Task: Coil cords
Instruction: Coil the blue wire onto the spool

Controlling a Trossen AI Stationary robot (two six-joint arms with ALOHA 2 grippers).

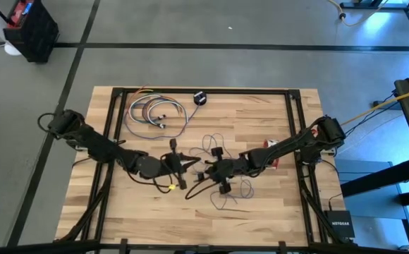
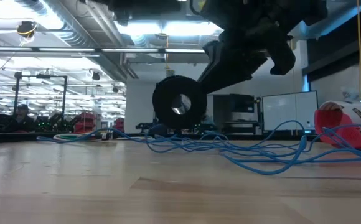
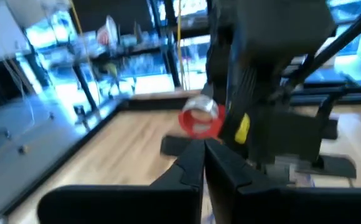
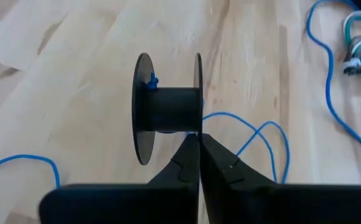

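The robot's left gripper will next close on the free edge of the black spool's disc (image 1: 200, 176) that the right gripper is holding, to take over the spool.
A black round puck (image 4: 168, 109), shaped like a small spool, hangs above the table in my shut right gripper (image 4: 199, 138); it also shows in the low view (image 2: 179, 102). The thin bluish cord (image 4: 264, 140) is knotted at the puck's hub and lies in loose loops on the wood (image 2: 230, 149). The red-and-white bundle (image 1: 271, 150) rests on the table beside my right arm. My left gripper (image 3: 204, 148) is shut near the table's middle (image 1: 185, 169), facing my right arm, with nothing visible between its fingers. My right gripper pinches the rim of one of the puck's two round flanges (image 4: 198, 121) between its fingertips. The fingers slant down at it. The puck is lifted clear of the table with its axle level, and the cord trails slack from it onto the wood.
A coil of several coloured cords (image 1: 155, 113) lies at the far left of the table, and a small black object (image 1: 199, 97) sits by the far edge. A small yellow piece (image 1: 171, 188) is fixed to my left gripper. Bare wood (image 1: 275, 204) shows at the near right.
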